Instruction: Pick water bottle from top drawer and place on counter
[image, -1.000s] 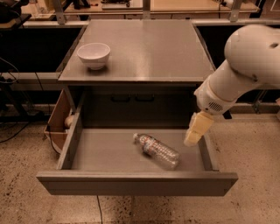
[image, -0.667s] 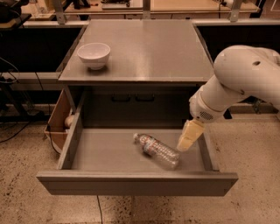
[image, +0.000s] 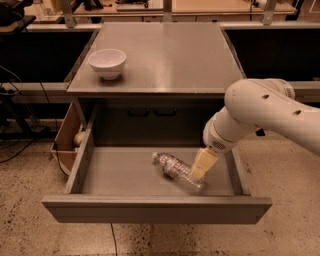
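Note:
My gripper is going to close around the middle of the water bottle's body (image: 180, 171), between the bottle's white cap and its bottom end.
The water bottle (image: 174, 169) lies on its side in the open top drawer (image: 155, 210), right of the middle, its white cap pointing to the back left. My gripper (image: 202, 165), cream-coloured on a thick white arm, hangs inside the drawer right at the bottle's right end, touching or just above it. The bottle's right end is partly hidden behind the gripper. The grey counter (image: 165, 55) is above the drawer, on top of the cabinet.
A white bowl (image: 107, 62) stands on the counter's left front part. A brown cardboard box (image: 65, 140) sits on the floor left of the drawer. Wooden workbenches stand behind and to both sides. My arm reaches in from the right.
My gripper has moved left and down, from the drawer's right side to the bottle's right end. The bottle has not moved.

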